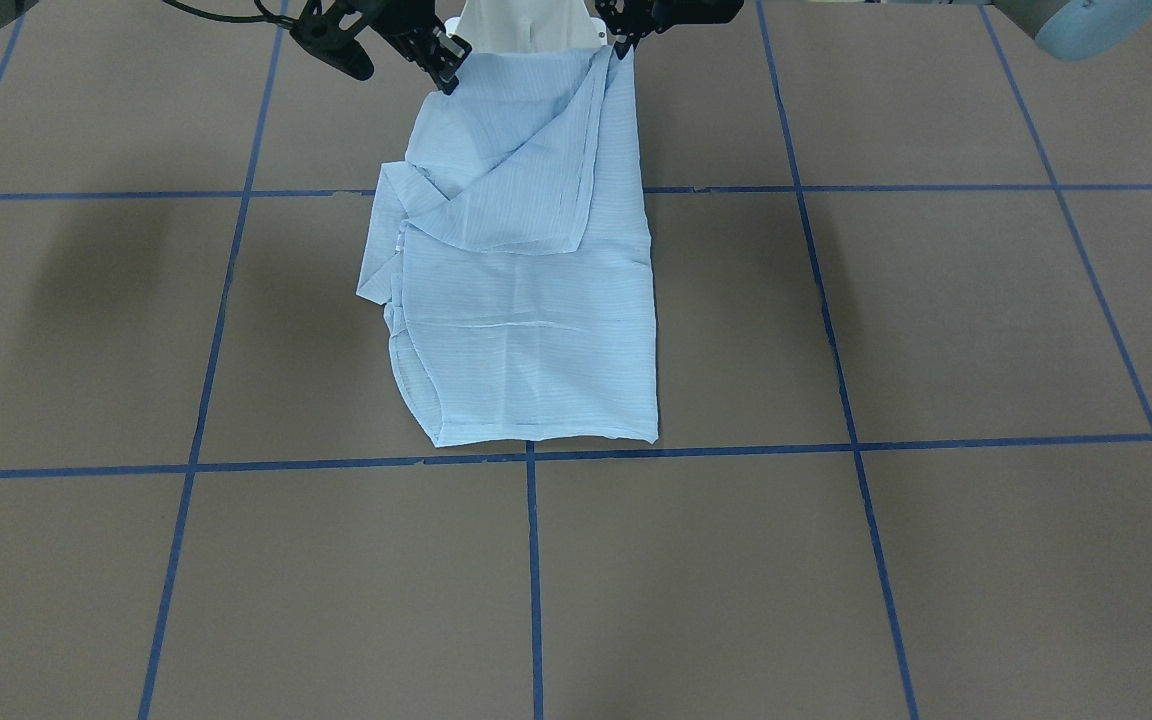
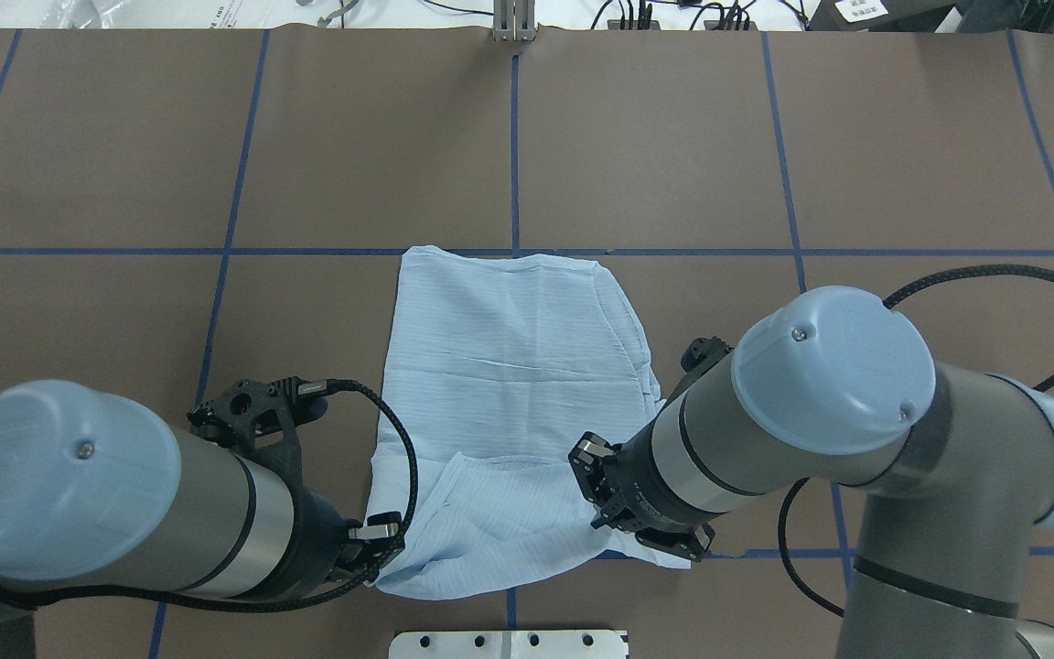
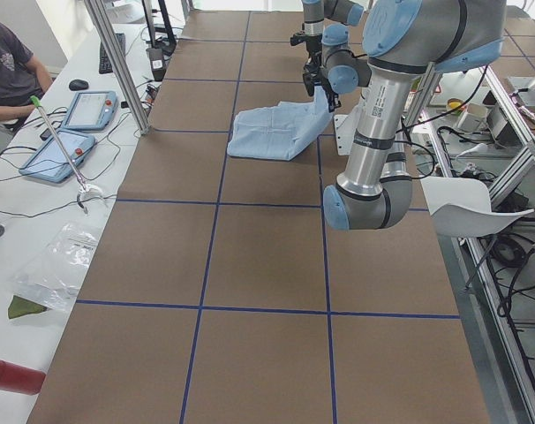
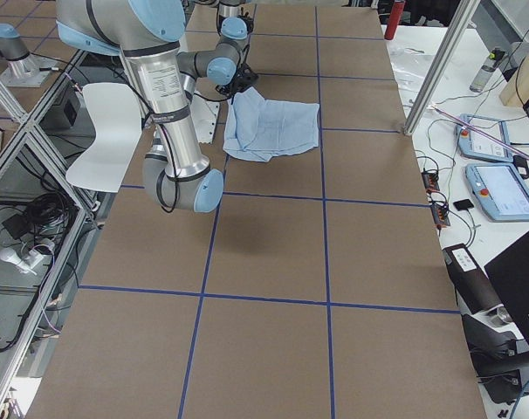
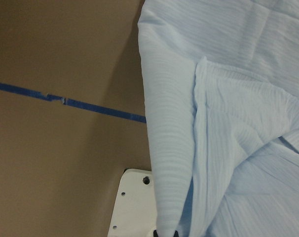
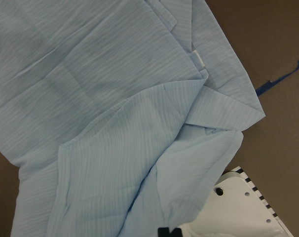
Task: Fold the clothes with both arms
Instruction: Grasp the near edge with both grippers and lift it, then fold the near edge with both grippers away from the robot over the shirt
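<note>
Next, my left gripper releases the raised shirt corner on the shirt's flat far corner (image 1: pixel 644 416), beside the blue tape line.
The pale blue striped shirt (image 2: pixel 509 366) lies folded into a long rectangle in the middle of the table, also seen in the front view as the shirt (image 1: pixel 526 320). Its edge nearest the robot is raised off the table at both corners. My left gripper (image 1: pixel 621 45) is shut on one raised corner, and the left wrist view shows the cloth (image 5: pixel 174 163) drawn up into the pinch. My right gripper (image 1: pixel 446 68) is shut on the other corner, with the fabric (image 6: pixel 189 197) gathered toward it. From overhead, the left gripper (image 2: pixel 381 549) and right gripper (image 2: pixel 596 490) flank the shirt's near end.
The white base plate (image 2: pixel 509 643) sits just behind the shirt's near edge. Blue tape lines (image 2: pixel 515 156) grid the brown table. At the far side, a side table holds tablets (image 3: pixel 86 110) with a seated person (image 3: pixel 7 62) beside it. A white curved part (image 3: pixel 466 208) hangs off the robot side.
</note>
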